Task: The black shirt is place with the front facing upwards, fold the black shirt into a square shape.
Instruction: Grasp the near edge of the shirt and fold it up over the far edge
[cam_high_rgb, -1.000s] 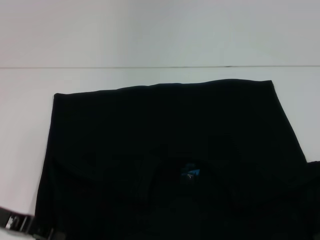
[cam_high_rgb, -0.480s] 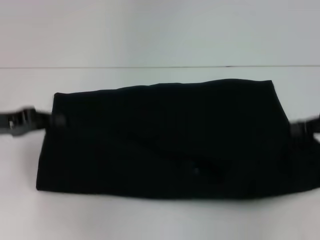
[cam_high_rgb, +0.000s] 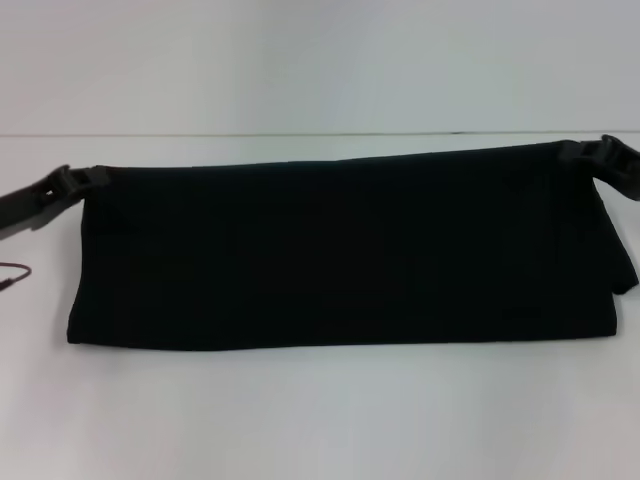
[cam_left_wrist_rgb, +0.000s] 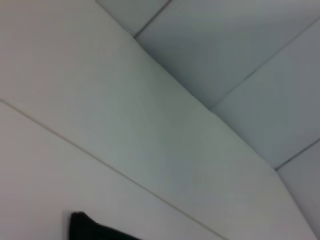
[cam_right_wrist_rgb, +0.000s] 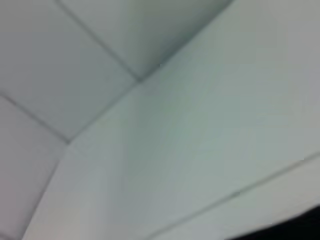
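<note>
Next, my left gripper lets go of the black shirt's corner on the white table (cam_high_rgb: 166, 158) just short of the far seam.
The black shirt (cam_high_rgb: 340, 255) lies on the white table (cam_high_rgb: 320, 420) as a long, wide band, doubled over so its folded edge faces me. No lettering or label shows. My left gripper (cam_high_rgb: 82, 181) sits at the band's far left corner, shut on the cloth. My right gripper (cam_high_rgb: 588, 153) holds the far right corner the same way. The right end of the shirt bulges out a little past the band. A sliver of black cloth shows in the left wrist view (cam_left_wrist_rgb: 92, 230) and in the right wrist view (cam_right_wrist_rgb: 300, 227).
A thin reddish cable (cam_high_rgb: 12, 272) on my left arm shows at the left edge. The table's far seam (cam_high_rgb: 300, 134) runs just behind the shirt, with a pale wall beyond it.
Both grippers have carried the shirt's near edge up and over to the far edge. The broad spread with the blue label showing is now a narrow doubled band.
</note>
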